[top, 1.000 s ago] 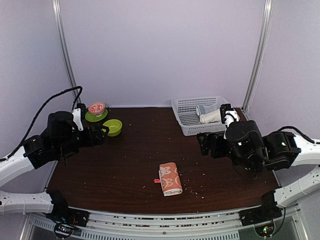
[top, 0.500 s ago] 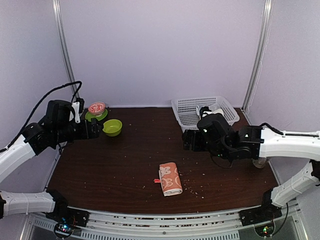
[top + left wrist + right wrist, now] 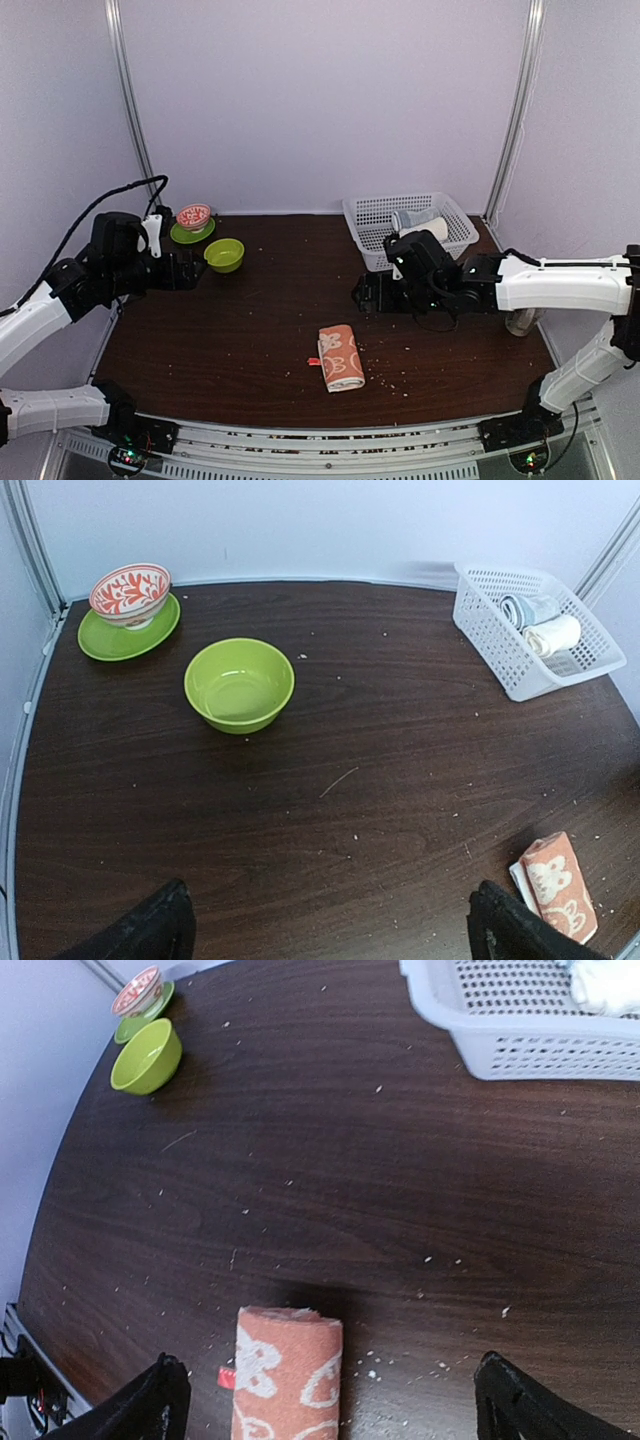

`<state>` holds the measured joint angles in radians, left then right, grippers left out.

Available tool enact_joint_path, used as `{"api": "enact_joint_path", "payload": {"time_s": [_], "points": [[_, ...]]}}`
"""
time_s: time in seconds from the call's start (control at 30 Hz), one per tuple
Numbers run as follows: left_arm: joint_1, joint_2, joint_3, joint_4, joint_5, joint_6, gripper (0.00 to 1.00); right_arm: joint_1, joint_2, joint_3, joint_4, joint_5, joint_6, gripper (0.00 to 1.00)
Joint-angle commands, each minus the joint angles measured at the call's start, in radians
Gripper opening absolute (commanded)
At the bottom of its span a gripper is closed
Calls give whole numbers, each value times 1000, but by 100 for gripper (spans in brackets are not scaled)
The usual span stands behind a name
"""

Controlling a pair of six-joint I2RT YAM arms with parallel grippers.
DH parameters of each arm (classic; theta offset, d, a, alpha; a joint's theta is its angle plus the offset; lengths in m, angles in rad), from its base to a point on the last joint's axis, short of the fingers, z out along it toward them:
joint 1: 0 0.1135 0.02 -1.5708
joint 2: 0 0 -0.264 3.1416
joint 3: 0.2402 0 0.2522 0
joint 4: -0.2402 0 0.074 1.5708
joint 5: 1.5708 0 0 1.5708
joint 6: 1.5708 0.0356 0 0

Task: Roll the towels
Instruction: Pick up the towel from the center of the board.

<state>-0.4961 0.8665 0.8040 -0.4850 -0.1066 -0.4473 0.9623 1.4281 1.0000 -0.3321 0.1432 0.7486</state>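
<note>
My right gripper is to go next to the middle of the rolled orange-red towel (image 3: pixel 341 357) (image 3: pixel 287 1385), beside its small red tag, and it should close there.
The orange-red towel (image 3: pixel 340 357) with white flower patterns lies rolled up near the table's front middle, a small red tag at its left side. It also shows in the right wrist view as the orange-red towel (image 3: pixel 287 1375) and at the lower right of the left wrist view (image 3: pixel 560 885). The cream-white towel (image 3: pixel 427 230) lies rolled in the white basket (image 3: pixel 372 240), beside a pale grey-blue bundle (image 3: pixel 405 218). My right gripper (image 3: pixel 364 293) is open above the table, just behind the orange-red towel and holding nothing. My left gripper (image 3: pixel 198 267) is open at the far left, near the green bowl.
A green bowl (image 3: pixel 224 254) stands at the back left. Behind it a red-patterned bowl (image 3: pixel 193 215) sits on a green plate (image 3: pixel 184 236). Pale crumbs are scattered over the dark wooden table (image 3: pixel 270 310). Metal posts and white walls close in the back and sides.
My right arm has stretched left from the right side toward the table's middle, bringing its gripper close behind the orange-red towel. The left arm shifted only slightly. The towels have not moved.
</note>
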Motion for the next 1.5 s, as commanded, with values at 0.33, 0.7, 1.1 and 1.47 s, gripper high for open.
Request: {"api": "enact_joint_path", "payload": {"time_s": [0.33,0.7,1.1,1.47], "points": [[6,19,-13,47,95,26,96,50,180,157,-180,-164,34,96],[6,40,-6,33,137,15,94,89,325,215,-250,-226,64,94],[7,49,-5,34,158,10,94,85,369,203,-232,-238,71,92],[6,54,-6,34,164,7,94,85,430,247,-229,-269,66,91]]}}
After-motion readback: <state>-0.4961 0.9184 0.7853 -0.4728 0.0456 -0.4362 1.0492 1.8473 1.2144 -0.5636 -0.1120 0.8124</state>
